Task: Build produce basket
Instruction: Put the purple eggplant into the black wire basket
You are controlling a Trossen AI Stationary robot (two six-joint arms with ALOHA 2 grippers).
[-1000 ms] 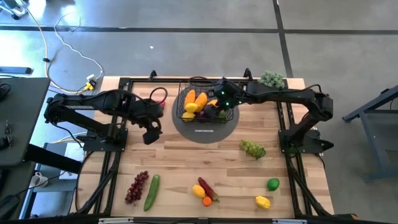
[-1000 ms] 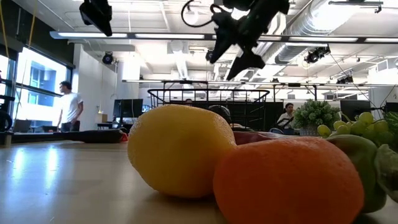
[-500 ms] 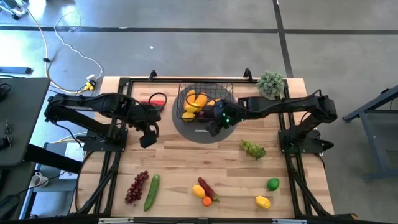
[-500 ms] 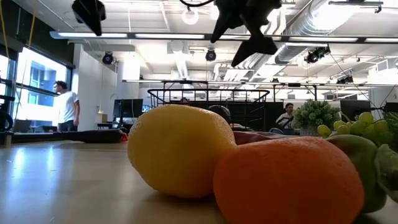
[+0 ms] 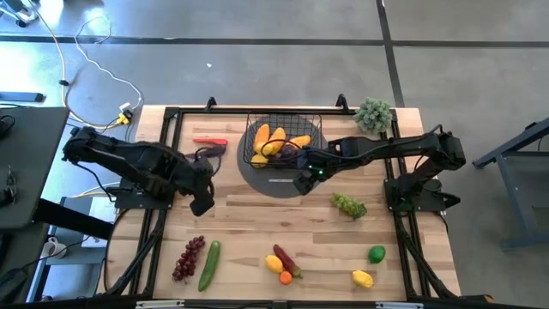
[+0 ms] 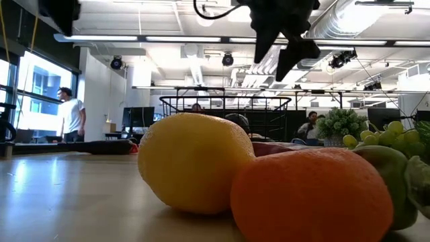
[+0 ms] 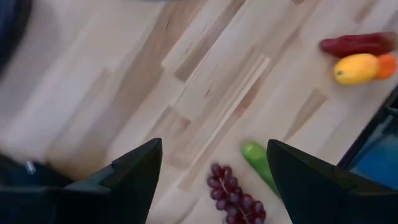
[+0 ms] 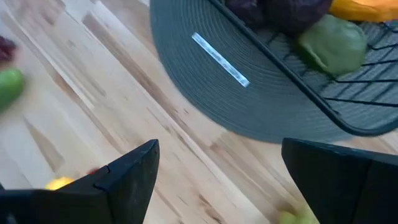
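The purple eggplant beside the long red piece is next for my left gripper, which should go to it and close on the eggplant's narrow end [image 5: 190, 156], away from the basket.
The black wire basket [image 5: 281, 142] stands on a round grey mat [image 5: 276, 182] and holds yellow, orange, purple and green pieces [image 8: 329, 45]. My right gripper [image 5: 304, 181] hangs open and empty over the mat's near part, just off the basket. My left gripper [image 5: 202, 204] is open and empty over bare wood, left of the mat. Purple grapes [image 7: 233, 193] and a cucumber [image 7: 258, 163] lie toward the near-left corner. A lemon, chili and orange cluster [image 5: 281, 263] lies near the near edge. Green grapes [image 5: 348, 204], a lime [image 5: 376, 254] and a lemon [image 5: 363, 278] lie on the right.
A long red piece [image 5: 210, 141] lies left of the basket. The bushy potted plant [image 5: 374, 113] stands at the far right corner. Bare wood stretches between the mat and the near row of produce. People show in the room beyond the table.
My right gripper has drawn back from above the basket toward the near edge and now hangs over the mat. My left gripper has moved toward the near edge, away from the basket's left side.
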